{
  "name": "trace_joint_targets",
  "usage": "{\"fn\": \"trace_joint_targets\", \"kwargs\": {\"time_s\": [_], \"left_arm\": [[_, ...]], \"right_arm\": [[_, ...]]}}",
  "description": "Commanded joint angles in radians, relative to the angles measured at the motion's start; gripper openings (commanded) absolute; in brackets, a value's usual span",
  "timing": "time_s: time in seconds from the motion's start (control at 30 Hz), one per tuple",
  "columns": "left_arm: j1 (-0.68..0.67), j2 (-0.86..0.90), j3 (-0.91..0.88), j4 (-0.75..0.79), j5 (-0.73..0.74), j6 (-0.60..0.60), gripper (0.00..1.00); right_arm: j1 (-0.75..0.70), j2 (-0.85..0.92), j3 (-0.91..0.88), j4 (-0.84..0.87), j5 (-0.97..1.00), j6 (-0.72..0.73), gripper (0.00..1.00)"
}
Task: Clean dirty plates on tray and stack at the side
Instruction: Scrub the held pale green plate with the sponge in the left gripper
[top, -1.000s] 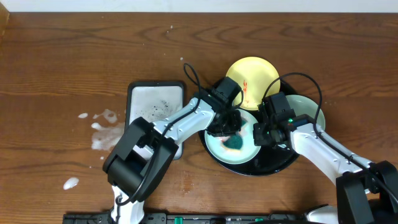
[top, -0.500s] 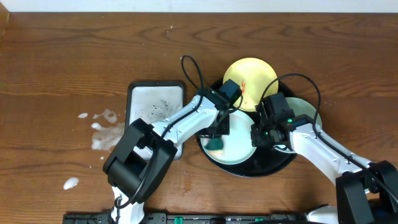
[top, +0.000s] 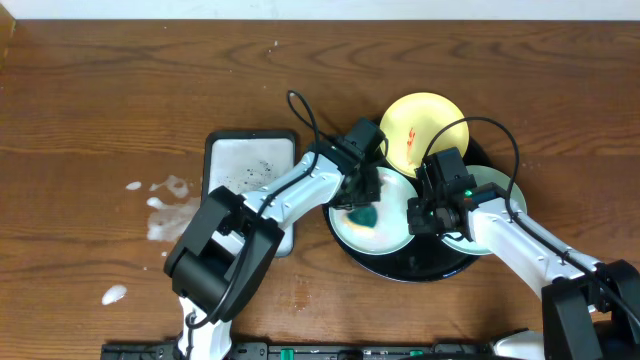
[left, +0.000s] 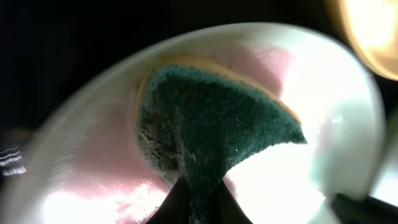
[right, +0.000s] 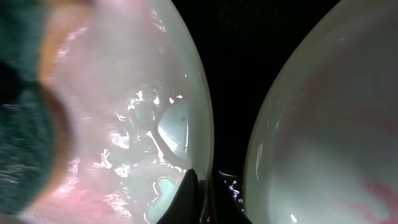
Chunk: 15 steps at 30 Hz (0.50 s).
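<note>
My left gripper should drop the green and yellow sponge from above into the middle of the rectangular white tray (top: 251, 199) and let it rest there.
A pale mint plate (top: 385, 232) lies in the black tray (top: 420, 264). My left gripper (top: 360, 204) is shut on a dark green sponge (top: 364, 216) and presses it onto this plate. In the left wrist view the sponge (left: 214, 121) rests on pink, wet smears, pinched by my left gripper (left: 200, 202). My right gripper (top: 415, 222) is shut on the plate's right rim (right: 198, 124), as the right wrist view shows (right: 202, 199). A second mint plate (right: 323, 137) with red smears lies right of it. The yellow plate (top: 425, 125) sits at the tray's far edge.
A rectangular white tray (top: 250, 165) with dark specks lies left of the black tray, partly under my left arm. White foam blobs (top: 165, 205) dot the wooden table at the left. The second mint plate (top: 492, 200) is partly hidden by my right arm.
The sponge swept to the plate's left side, then back toward its middle. The black tray and its plates slid slightly right. My right gripper kept its hold on the rim.
</note>
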<state>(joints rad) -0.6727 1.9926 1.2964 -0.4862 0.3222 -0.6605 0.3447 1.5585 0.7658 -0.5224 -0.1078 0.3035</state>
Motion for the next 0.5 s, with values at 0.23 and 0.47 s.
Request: {"fn": "trace_joint_targets", "kwargs": {"time_s": [0.23,0.47], "left_arm": [[-0.106,0.056,-0.018,0.093,0.165,-0.033,0.08],[-0.130,0.060,-0.019,0.061,0.160,-0.032,0.08]], "right_arm": [[0.010,0.013,-0.009,-0.009,-0.010,-0.027,0.01],[0.010,0.013,-0.009,-0.010,-0.010,-0.027,0.01]]}}
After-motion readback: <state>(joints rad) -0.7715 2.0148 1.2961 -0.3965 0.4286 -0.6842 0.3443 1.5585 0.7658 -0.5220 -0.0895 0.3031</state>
